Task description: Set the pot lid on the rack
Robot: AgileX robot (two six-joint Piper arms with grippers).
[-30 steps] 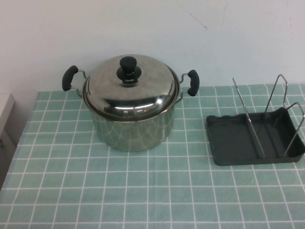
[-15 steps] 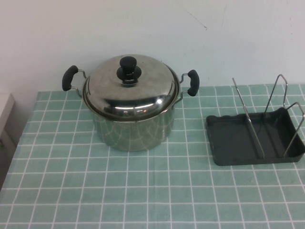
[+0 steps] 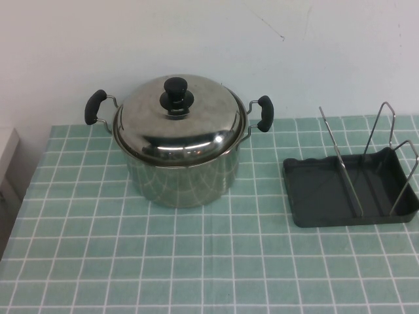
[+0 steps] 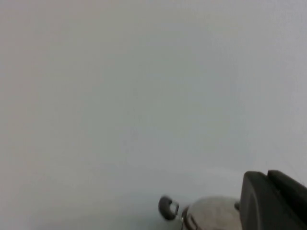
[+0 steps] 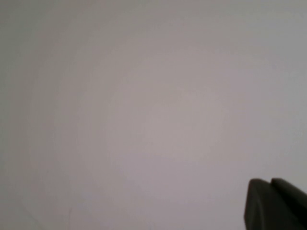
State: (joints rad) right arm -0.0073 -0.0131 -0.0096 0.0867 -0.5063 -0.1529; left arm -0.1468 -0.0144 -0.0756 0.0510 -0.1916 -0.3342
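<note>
My right gripper needs to close on the pot lid's outer edge [image 3: 182, 163], since my left gripper needs to carry the lid over toward the rack.
The pot lid [image 3: 178, 121], shiny steel with a black knob [image 3: 175, 91], sits shut on the steel pot [image 3: 180, 176] at the back left of the table. The rack [image 3: 347, 190], a dark grey tray with upright wire dividers [image 3: 340, 160], stands at the right, apart from the pot. Neither gripper shows in the high view. My left gripper [image 4: 273, 201] is a dark shape at the edge of the left wrist view, facing the wall, with the lid [image 4: 211, 215] far below it. My right gripper [image 5: 276, 203] likewise faces bare wall.
The table has a green tiled cloth [image 3: 196, 261]. The pot's two black side handles [image 3: 95, 106] stick out left and right. A white wall runs behind the table. A pale object [image 3: 6, 163] sits past the table's left edge.
</note>
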